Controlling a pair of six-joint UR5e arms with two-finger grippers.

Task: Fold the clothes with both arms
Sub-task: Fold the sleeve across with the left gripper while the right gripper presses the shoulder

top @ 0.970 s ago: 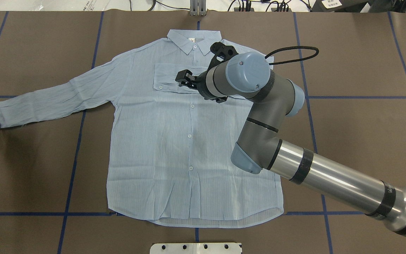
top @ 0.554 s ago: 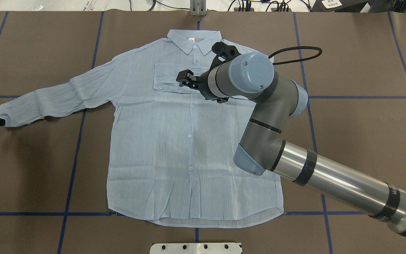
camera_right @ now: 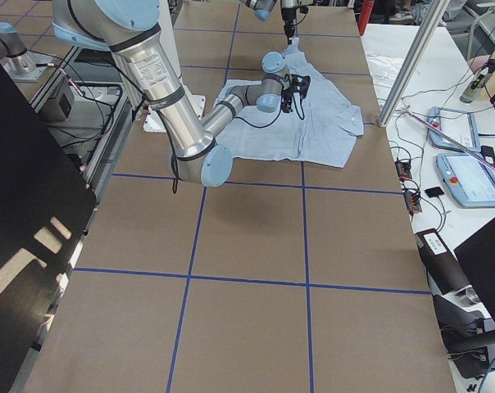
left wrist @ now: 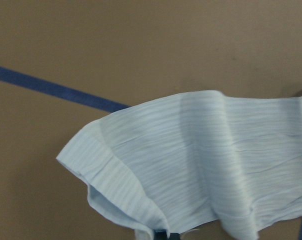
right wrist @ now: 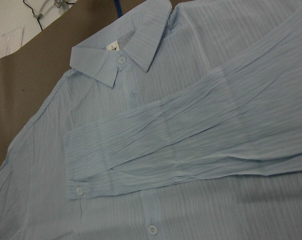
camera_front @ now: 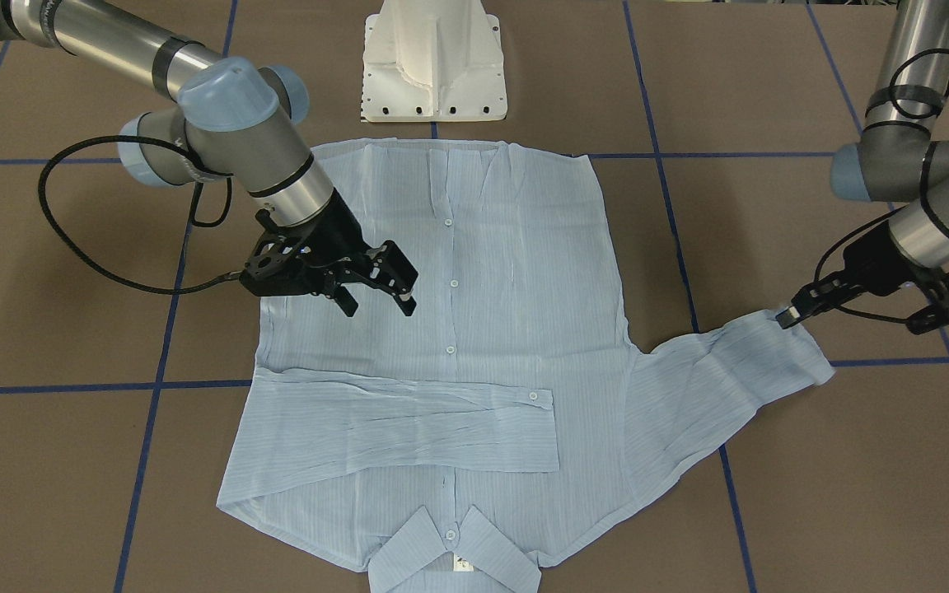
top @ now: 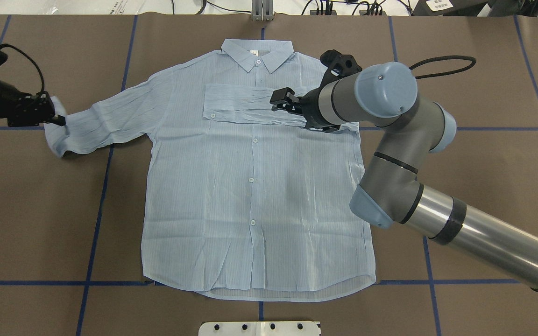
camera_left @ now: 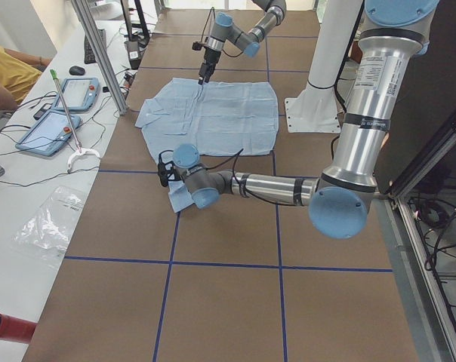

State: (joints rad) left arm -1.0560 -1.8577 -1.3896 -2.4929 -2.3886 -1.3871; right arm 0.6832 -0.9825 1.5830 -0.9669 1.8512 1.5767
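Observation:
The cuff in my left gripper, now hanging over the table, will be released past the row of buttons, over the hem-side edge of the folded sleeve [camera_front: 357,364].
The light-blue striped shirt [top: 250,186] lies face up and buttoned on the brown table, collar [top: 257,53] at the far side. One sleeve [top: 245,109] lies folded flat across the chest [right wrist: 191,145]. My right gripper [camera_front: 380,306] hovers open just above the shirt beside that sleeve, holding nothing [top: 280,100]. My left gripper [top: 59,120] is shut on the cuff of the other sleeve [camera_front: 796,346], which is raised and bunched toward the body. The left wrist view shows that cuff [left wrist: 126,190] hanging over the table.
The white pedestal base [camera_front: 433,62] stands at the robot's edge near the shirt hem. Blue tape lines [top: 96,219] grid the brown tabletop. A metal post [top: 262,11] and cables sit at the far edge. Tablets [camera_left: 62,94] lie on a side table.
My left gripper lifted the cuff and carried it inward toward the shirt body, bunching the sleeve. My right gripper drew back to the right, away from the folded sleeve's cuff.

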